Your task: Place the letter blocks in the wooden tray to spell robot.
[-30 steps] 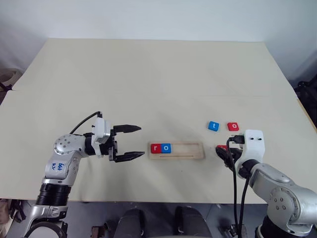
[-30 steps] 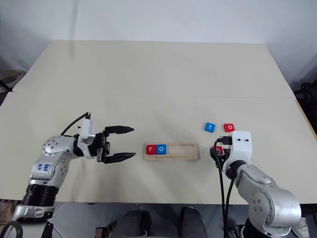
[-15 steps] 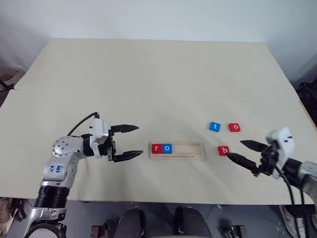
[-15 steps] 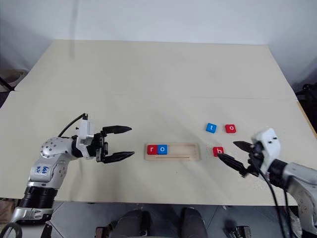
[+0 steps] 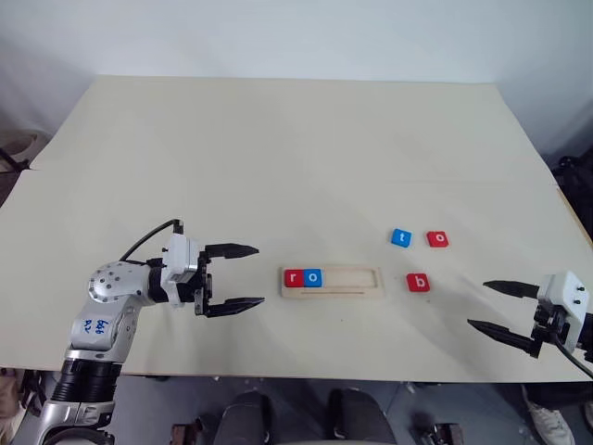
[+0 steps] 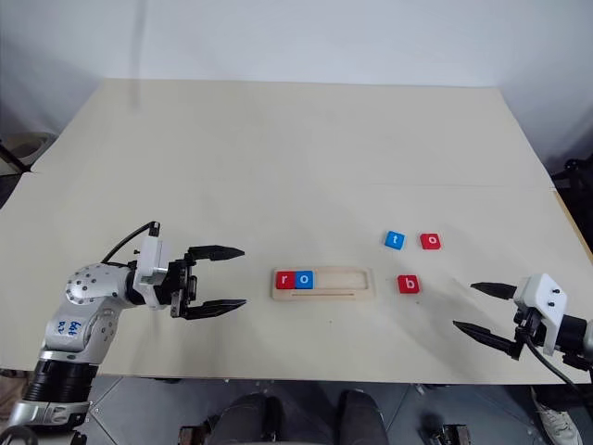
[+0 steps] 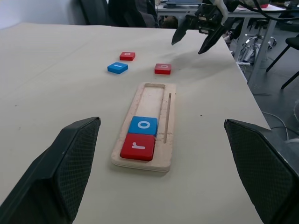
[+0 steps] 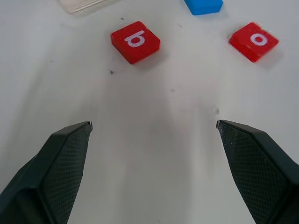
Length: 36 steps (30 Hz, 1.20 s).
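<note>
The red b block follows the blue o block. So my right gripper should close on the near and far sides point(image 5: 420, 282) point(image 8: 136, 42) of the red b block.
The wooden tray point(image 5: 332, 282) lies near the table's front edge, with a red r block point(image 5: 294, 277) and a blue o block point(image 5: 313, 277) side by side at its left end. To its right on the bare table lie a red b block point(image 5: 418, 283), a blue t block point(image 5: 400, 237) and a red o block point(image 5: 437, 238). My left gripper point(image 5: 243, 276) hovers just left of the tray, open and empty, pointing at it. Out by the table's right front corner, my right gripper point(image 5: 493, 307) is open and empty, well right of the b block point(image 8: 135, 41).
The cream table point(image 5: 296, 158) stretches wide and bare behind the tray. A seam line runs across it at mid-depth. In the left wrist view, chairs and desks point(image 7: 261, 28) stand beyond the table's right edge.
My right arm has swung away from above the b block to the table's right front corner, its gripper opening wide and leaving the block on the table. The left gripper has shifted slightly to the front left.
</note>
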Motion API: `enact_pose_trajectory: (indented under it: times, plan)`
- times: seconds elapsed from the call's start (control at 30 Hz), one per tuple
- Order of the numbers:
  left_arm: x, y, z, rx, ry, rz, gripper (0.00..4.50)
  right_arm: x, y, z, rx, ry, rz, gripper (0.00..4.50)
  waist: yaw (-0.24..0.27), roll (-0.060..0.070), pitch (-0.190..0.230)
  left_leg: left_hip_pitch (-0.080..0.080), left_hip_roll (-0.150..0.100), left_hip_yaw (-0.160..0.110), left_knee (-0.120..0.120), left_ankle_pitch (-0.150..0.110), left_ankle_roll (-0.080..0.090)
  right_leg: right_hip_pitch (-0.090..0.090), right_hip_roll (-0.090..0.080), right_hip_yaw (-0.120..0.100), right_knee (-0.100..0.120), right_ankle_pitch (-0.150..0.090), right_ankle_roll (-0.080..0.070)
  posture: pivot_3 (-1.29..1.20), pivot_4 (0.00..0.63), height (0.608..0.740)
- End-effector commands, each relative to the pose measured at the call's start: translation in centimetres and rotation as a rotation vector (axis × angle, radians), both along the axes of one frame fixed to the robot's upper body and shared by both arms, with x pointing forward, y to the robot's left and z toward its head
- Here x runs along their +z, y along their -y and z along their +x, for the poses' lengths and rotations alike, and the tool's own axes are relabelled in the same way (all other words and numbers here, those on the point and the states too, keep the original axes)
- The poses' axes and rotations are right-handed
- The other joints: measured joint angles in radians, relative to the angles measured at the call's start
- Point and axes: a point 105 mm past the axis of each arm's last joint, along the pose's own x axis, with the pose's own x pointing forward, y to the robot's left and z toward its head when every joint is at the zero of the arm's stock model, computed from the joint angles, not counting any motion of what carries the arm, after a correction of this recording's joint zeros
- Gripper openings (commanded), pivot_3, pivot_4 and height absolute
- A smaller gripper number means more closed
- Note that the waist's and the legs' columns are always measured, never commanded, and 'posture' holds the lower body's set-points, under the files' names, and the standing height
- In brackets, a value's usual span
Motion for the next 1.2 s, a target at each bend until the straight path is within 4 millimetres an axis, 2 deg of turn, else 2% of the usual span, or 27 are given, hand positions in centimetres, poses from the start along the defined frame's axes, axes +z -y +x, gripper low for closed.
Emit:
enact_pose_trajectory:
  times: [0.03,0.2,0.33,0.53,0.8,0.9,1.13,1.2]
  plan:
    - [1.1,0.0,-0.5,-0.008,0.059,-0.004,4.50,1.4,-0.9,0.9,0.070,0.034,-0.020,4.47,-0.002,0.000,0.000,0.000,0.000,0.000,0.000,0.000,0.000,0.000,0.000,0.000,0.000,0.000,0.000,0.00,0.150,0.740]
    - [1.3,-0.1,-0.5,-0.004,0.067,0.002,4.50,1.9,-3.4,1.8,0.235,-0.050,-0.060,4.47,0.000,0.001,0.000,0.000,0.000,0.000,0.000,0.000,0.000,0.000,0.000,0.000,0.001,0.000,0.000,0.00,0.150,0.740]
    - [1.1,0.1,-0.6,-0.007,0.066,0.003,4.50,1.7,-4.3,3.0,0.297,-0.133,-0.130,4.47,0.001,0.001,0.000,0.000,0.000,-0.001,0.001,0.000,0.000,0.001,-0.001,-0.001,0.001,0.000,0.000,0.00,0.150,0.740]
    - [1.0,0.3,-0.8,-0.007,0.061,0.002,4.50,0.8,-5.6,4.8,0.395,-0.146,-0.225,4.47,0.001,0.001,0.000,-0.001,0.000,-0.002,0.001,0.000,0.000,0.002,-0.001,-0.002,0.001,0.000,0.000,0.00,0.150,0.740]
    - [0.9,0.1,-1.2,0.017,0.059,0.000,4.50,-0.2,-6.5,6.2,0.429,-0.140,-0.247,4.47,-0.002,0.001,0.000,0.000,0.000,-0.002,0.001,0.000,0.000,0.002,-0.001,-0.002,0.001,0.000,0.000,0.00,0.150,0.740]
    - [0.8,0.3,-1.4,0.009,0.056,-0.001,4.50,-0.3,-6.6,6.4,0.434,-0.129,-0.251,3.96,-0.003,0.001,0.000,0.000,0.001,-0.001,0.001,0.000,0.000,0.002,-0.001,-0.002,0.001,0.000,0.000,0.00,0.150,0.740]
    - [0.7,0.6,-1.4,-0.004,0.052,-0.001,4.50,-0.2,-7.2,6.4,0.436,-0.106,-0.208,1.58,-0.003,0.001,0.000,0.000,0.001,-0.002,0.001,0.000,0.000,0.003,-0.001,-0.002,0.001,0.000,0.000,0.00,0.150,0.740]
    - [0.7,0.7,-1.3,-0.007,0.051,0.001,4.50,0.1,-7.3,6.2,0.438,-0.100,-0.198,1.47,-0.003,0.001,0.000,0.000,0.001,-0.002,0.001,0.000,0.000,0.002,-0.001,-0.002,0.001,0.000,0.000,0.00,0.150,0.740]
